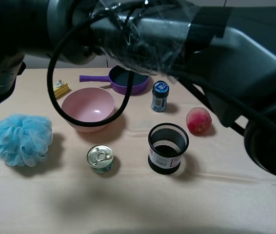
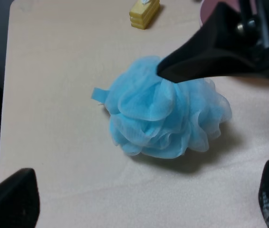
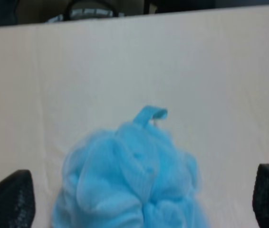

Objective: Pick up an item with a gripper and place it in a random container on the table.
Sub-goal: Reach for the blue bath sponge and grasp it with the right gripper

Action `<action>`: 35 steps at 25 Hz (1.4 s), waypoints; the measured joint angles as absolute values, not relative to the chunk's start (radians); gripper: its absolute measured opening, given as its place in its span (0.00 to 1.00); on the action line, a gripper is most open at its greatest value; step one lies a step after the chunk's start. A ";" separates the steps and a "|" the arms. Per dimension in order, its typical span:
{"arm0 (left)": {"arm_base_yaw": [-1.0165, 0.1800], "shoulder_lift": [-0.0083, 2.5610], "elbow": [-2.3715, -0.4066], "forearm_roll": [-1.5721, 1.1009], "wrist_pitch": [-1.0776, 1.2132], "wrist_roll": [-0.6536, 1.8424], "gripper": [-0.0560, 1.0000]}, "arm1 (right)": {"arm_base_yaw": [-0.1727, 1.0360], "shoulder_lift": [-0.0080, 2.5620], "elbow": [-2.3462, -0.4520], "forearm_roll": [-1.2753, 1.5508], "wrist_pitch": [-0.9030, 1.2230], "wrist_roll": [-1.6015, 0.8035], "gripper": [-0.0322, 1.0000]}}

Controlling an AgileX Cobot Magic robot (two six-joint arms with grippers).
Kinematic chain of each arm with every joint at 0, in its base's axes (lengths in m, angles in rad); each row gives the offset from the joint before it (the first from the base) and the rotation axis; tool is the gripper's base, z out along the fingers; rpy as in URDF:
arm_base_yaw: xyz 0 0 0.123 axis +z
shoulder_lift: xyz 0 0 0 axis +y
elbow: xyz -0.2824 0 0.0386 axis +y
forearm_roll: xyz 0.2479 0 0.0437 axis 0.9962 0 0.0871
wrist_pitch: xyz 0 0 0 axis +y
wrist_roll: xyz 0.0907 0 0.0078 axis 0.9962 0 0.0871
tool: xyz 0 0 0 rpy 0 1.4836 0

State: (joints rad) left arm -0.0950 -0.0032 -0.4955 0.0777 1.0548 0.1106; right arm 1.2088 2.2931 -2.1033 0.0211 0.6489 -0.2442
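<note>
I will next lower my right gripper to the light-blue bath pouf and close it around the middle of its body (image 1: 21, 141) (image 3: 133, 204), away from the pouf's ribbon loop.
The light-blue bath pouf (image 1: 21, 139) lies on the beige cloth table (image 1: 216, 204) at the left, free of any grip. The left wrist view shows the pouf (image 2: 165, 118) ahead of my open left gripper (image 2: 141, 204), whose fingertips (image 2: 11, 199) stand wide apart. My right gripper (image 3: 139, 204) is open above the pouf (image 3: 134, 185), one fingertip (image 3: 8, 199) on each side and not touching it. A black part of the right arm (image 2: 215, 45) hangs over the pouf. The purple frying pan (image 1: 128, 80) sits at the back, partly hidden by the big black arm (image 1: 177, 29).
A pink bowl (image 1: 88, 108) stands right of the pouf. A tin can (image 1: 100, 158), a black mesh cup (image 1: 167, 147), a peach (image 1: 198, 120), a small jar (image 1: 160, 96) and a yellow block (image 1: 61, 88) are spread over the table. The arm's cable (image 1: 55, 83) loops over the bowl.
</note>
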 joint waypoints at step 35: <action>-0.095 -0.003 -0.496 0.079 1.053 0.111 0.93 | 1.209 2.525 -2.103 0.037 0.479 -0.244 0.70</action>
